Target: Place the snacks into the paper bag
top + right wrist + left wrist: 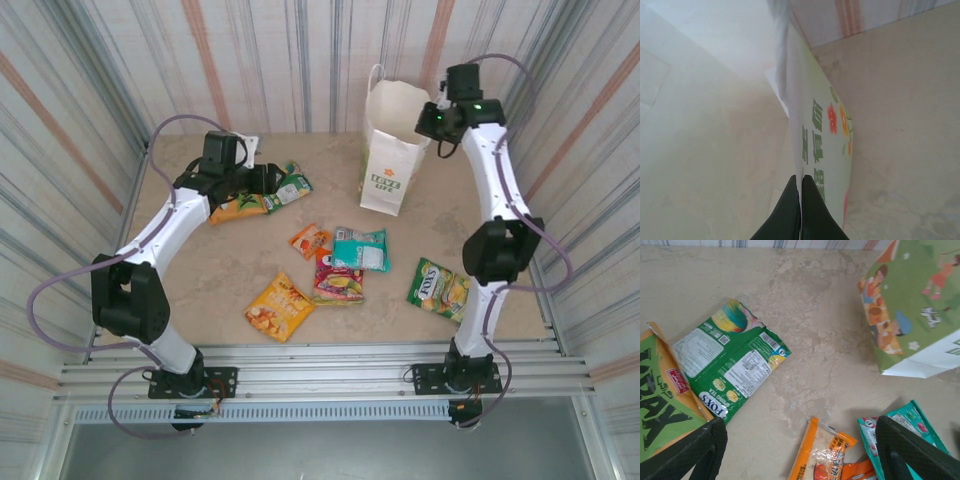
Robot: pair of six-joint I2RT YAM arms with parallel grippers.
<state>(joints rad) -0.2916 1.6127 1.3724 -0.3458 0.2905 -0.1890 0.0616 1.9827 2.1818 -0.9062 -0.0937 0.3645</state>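
My right gripper needs to let go of the white paper bag just behind the green FOX'S bag, where it will sit beside the teal packet point(415, 243).
The white paper bag point(388, 150) stands upright at the back right. My right gripper point(432, 122) is at its top rim, shut on the bag's wall point(826, 135), one finger inside and one outside point(801, 178). My left gripper point(262, 178) hovers open at the back left with nothing between its fingers point(802, 429). Below it lie a green FOX'S packet point(730, 365) and an orange-and-green packet point(662, 400). A small orange packet point(822, 452) and a teal packet point(912, 422) lie near its fingertips. Mid-table are the pink-red packet point(338, 281), the yellow-orange bag point(279, 306) and another green FOX'S bag point(440, 287).
Striped walls close in the table on three sides. A metal rail point(320, 360) with both arm bases runs along the near edge. Bare tabletop point(200, 270) lies between the left arm and the middle packets.
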